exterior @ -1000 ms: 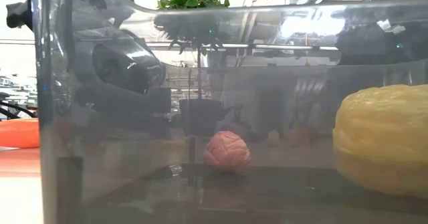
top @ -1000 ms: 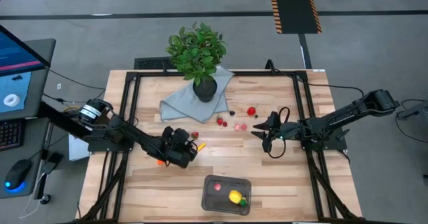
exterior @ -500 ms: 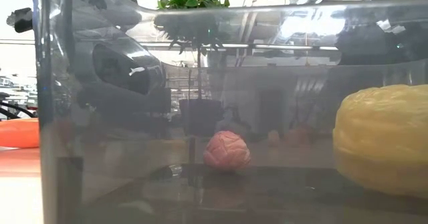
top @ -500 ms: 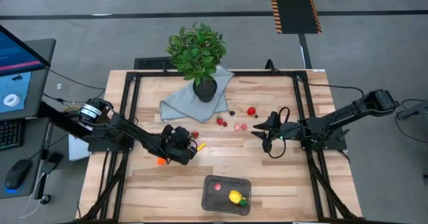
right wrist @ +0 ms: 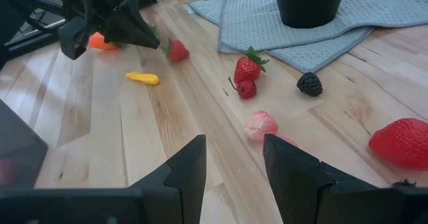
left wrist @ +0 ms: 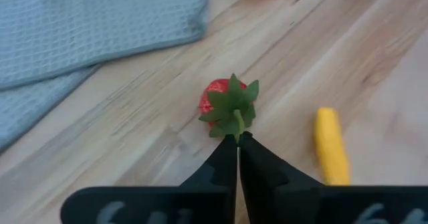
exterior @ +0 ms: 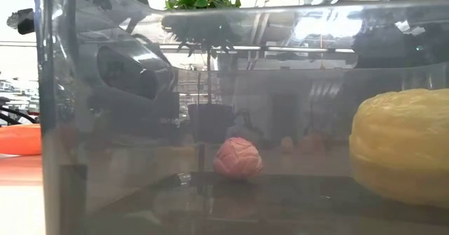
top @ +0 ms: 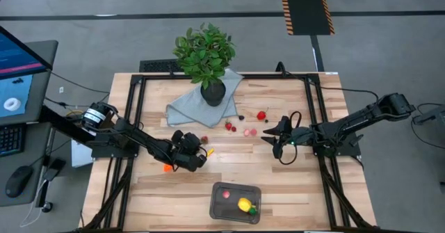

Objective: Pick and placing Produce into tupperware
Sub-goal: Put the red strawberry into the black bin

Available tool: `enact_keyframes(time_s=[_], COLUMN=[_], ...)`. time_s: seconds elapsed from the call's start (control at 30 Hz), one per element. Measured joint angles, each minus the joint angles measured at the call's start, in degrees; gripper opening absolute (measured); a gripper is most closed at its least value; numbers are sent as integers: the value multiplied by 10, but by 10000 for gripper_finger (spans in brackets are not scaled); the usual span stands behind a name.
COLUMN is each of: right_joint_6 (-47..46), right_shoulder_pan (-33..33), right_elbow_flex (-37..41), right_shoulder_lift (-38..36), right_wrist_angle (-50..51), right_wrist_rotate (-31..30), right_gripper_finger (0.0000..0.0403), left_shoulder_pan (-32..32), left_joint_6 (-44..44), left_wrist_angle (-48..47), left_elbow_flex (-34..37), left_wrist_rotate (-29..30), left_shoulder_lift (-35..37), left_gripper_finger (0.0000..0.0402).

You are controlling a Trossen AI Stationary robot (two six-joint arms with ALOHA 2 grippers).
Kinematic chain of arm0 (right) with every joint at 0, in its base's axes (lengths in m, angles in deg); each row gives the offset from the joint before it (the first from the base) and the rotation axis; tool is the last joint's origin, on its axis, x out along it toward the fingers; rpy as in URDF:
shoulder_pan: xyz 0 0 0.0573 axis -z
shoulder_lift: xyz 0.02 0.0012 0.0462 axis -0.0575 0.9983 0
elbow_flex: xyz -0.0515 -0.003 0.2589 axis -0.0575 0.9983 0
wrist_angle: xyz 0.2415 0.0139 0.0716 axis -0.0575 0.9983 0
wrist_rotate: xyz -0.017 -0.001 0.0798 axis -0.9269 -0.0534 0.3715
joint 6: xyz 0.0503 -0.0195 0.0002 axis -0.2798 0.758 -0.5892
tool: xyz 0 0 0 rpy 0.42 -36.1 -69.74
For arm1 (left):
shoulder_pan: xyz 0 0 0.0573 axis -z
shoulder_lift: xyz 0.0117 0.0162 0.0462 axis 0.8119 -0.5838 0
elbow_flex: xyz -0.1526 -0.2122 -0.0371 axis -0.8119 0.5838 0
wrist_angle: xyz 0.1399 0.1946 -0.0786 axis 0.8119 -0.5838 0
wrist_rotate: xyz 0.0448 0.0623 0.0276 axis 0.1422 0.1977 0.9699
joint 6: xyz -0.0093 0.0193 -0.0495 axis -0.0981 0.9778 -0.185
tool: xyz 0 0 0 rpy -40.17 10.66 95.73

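Note:
The robot's left gripper needs a firmer hold on the red strawberry, which is pinched only by its stem and will slip onto the bare wood (top: 222, 167) between the yellow banana and the tupperware.
My left gripper (top: 199, 148) is shut on a red strawberry (left wrist: 219, 101) that lies on the wood near the cloth's corner. A yellow banana (left wrist: 331, 147) lies beside it, and an orange carrot (top: 167, 168) lies behind the gripper. The tupperware (top: 217, 206) stands at the table's near edge and holds a yellow pineapple with a green top (top: 244, 205) and a pink berry (top: 226, 194). My right gripper (right wrist: 234, 158) hovers open at mid table. More strawberries (right wrist: 247, 67), a pink berry (right wrist: 259, 126) and a dark berry (right wrist: 309, 83) lie on the wood in front of it. My left gripper pinches the strawberry's green leafy top (left wrist: 235, 127) between its two fingertips. The fingers slant down at it from the table's left. The red body (right wrist: 177, 50) sticks out beyond the fingertips, low over the wood; the strawberry seems to rest on the table.
A potted green plant (top: 205, 55) stands on a blue-grey cloth (top: 188, 106) at the far middle. Black frame rails (top: 135, 115) run along the table's sides. The low view looks through the tupperware's wall (exterior: 56, 123). Bare wood lies between the tupperware and both grippers.
My left gripper has stayed by the strawberry and has drawn its fingers together on the green top. The strawberry has kept its place on the wood.

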Motion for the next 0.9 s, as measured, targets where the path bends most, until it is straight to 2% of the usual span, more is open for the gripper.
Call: enact_keyframes(time_s=[0.43,0.6,0.9], right_joint_6=[0,0,-1], right_shoulder_pan=[0,0,0], right_elbow_flex=[0,0,0], right_shoulder_lift=[0,0,0], right_wrist_angle=[2,5,4], right_wrist_rotate=[0,0,-1], right_gripper_finger=[171,171,171], left_shoulder_pan=[27,38,72], left_joint_6=[69,83,165], left_wrist_angle=[-1,2,101], left_elbow_flex=[-50,-69,-108], left_wrist_rotate=[19,9,-40], left_shoulder_lift=[48,52,52], left_gripper_finger=[0,0,0])
